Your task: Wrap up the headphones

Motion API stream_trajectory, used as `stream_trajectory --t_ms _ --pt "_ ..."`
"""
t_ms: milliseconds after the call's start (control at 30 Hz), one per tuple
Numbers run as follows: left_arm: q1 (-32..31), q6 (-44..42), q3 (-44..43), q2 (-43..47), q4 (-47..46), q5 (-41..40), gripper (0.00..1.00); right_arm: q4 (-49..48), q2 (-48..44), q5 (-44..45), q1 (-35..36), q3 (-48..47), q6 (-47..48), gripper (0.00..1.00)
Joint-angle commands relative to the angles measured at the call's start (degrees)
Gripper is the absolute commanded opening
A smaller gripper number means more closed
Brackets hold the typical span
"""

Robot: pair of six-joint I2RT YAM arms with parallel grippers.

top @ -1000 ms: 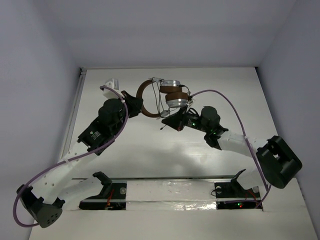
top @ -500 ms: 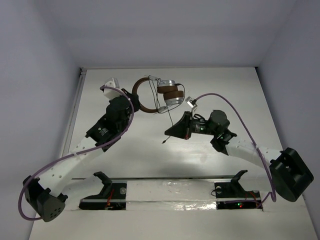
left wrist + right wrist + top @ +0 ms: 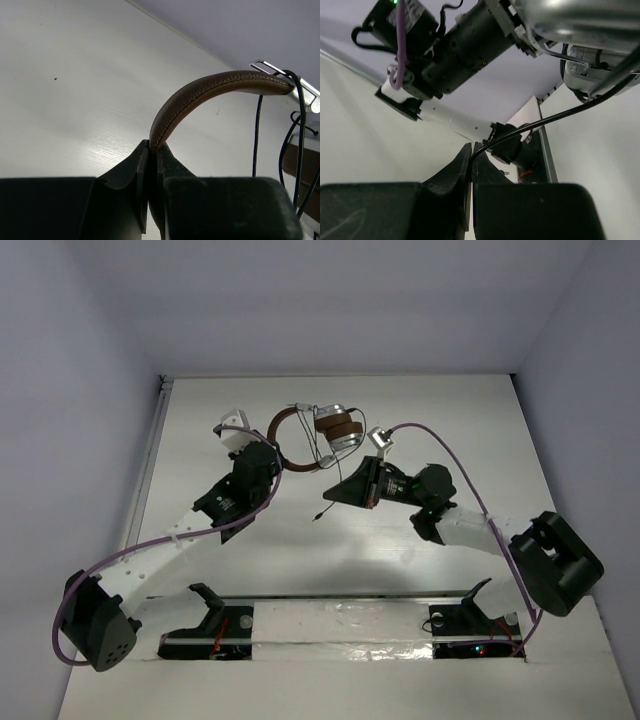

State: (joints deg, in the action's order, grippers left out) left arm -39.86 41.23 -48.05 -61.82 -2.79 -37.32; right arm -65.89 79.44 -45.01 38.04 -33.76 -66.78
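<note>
The left gripper will release the headphones on the middle of the white table (image 3: 353, 460), slightly nearer the far wall.
The headphones are held above the far middle of the table. Their brown headband (image 3: 283, 437) is pinched in my left gripper (image 3: 275, 454), which is shut on it; the left wrist view shows the band (image 3: 210, 89) rising from the closed fingertips (image 3: 152, 148). The silver-grey ear cups with brown pads (image 3: 337, 429) hang to the right. My right gripper (image 3: 334, 494) is shut on the thin black cord (image 3: 545, 120) just below the cups (image 3: 580, 30). The cord's loose end (image 3: 318, 516) dangles below the gripper. Loops of cord (image 3: 257, 130) lie round the cups.
The left arm's body and purple cable (image 3: 420, 35) fill the upper left of the right wrist view. A purple cable (image 3: 455, 445) arches over the right arm. Grey walls enclose the table; a rail with black brackets (image 3: 340, 620) runs along the near edge.
The left arm swung rightward and turned the headphones a little, its gripper staying nearly in place. The right gripper dipped away with the cord, then came back up toward the cups.
</note>
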Motion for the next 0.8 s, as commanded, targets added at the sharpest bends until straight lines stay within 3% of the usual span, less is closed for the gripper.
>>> stream_trajectory --t_ms 0,100,367,767 --pt "-1.4 4.5 0.8 1.6 -6.8 -3.1 0.00 -24.5 4.6 7.2 0.8 1.2 -9.1 0.00" --pt "-2.6 4.8 1.6 1.7 -7.3 -3.5 0.00 -36.9 9.6 12.7 0.8 1.3 -16.3 0.00" --pt "-3.7 5.4 2.3 0.3 -7.4 -3.0 0.00 -37.9 15.2 19.7 1.9 -1.8 -16.8 0.00" --pt "-3.7 0.3 -4.7 -4.5 -6.2 -9.6 0.00 -37.5 12.8 10.9 3.8 -3.6 -20.9 0.00"
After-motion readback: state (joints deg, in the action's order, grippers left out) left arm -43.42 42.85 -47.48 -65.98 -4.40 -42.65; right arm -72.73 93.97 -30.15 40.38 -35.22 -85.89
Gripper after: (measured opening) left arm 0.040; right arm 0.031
